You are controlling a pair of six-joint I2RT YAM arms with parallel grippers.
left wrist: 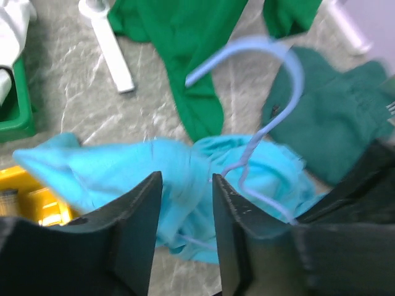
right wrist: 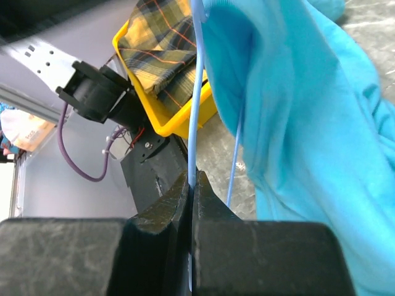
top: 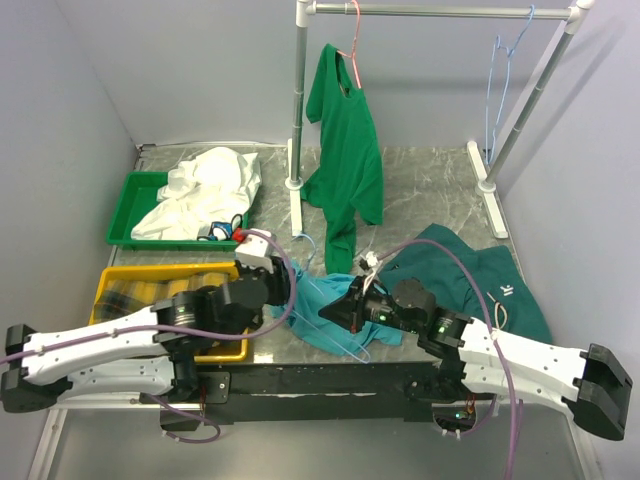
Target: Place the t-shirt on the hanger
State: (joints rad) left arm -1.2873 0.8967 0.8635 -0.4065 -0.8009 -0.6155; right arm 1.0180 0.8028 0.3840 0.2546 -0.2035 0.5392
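The hanger's wire is held only by my right gripper, so next my left gripper takes the hanger's twisted neck (left wrist: pixel 245 160) below its hook before my right gripper opens.
The turquoise t-shirt (top: pixel 318 312) lies crumpled on the table between my two grippers; it also shows in the left wrist view (left wrist: pixel 111 166) and the right wrist view (right wrist: pixel 308 123). The light-blue wire hanger (left wrist: pixel 290 68) is partly inside the shirt, with its hook sticking up out of the cloth. My right gripper (top: pixel 333 312) is shut on the hanger's wire (right wrist: pixel 196 92), pinched between its jaws (right wrist: pixel 192 182). My left gripper (top: pixel 283 283) is open and empty just above the shirt's near-left part (left wrist: pixel 187 185).
A bright green shirt (top: pixel 345 150) hangs on a pink hanger (top: pixel 353 40) from the rail. A second light-blue hanger (top: pixel 505 50) hangs at the right. A dark teal garment (top: pixel 470 270) lies right. A green tray (top: pixel 125 210) and a yellow tray (top: pixel 110 285) stand left.
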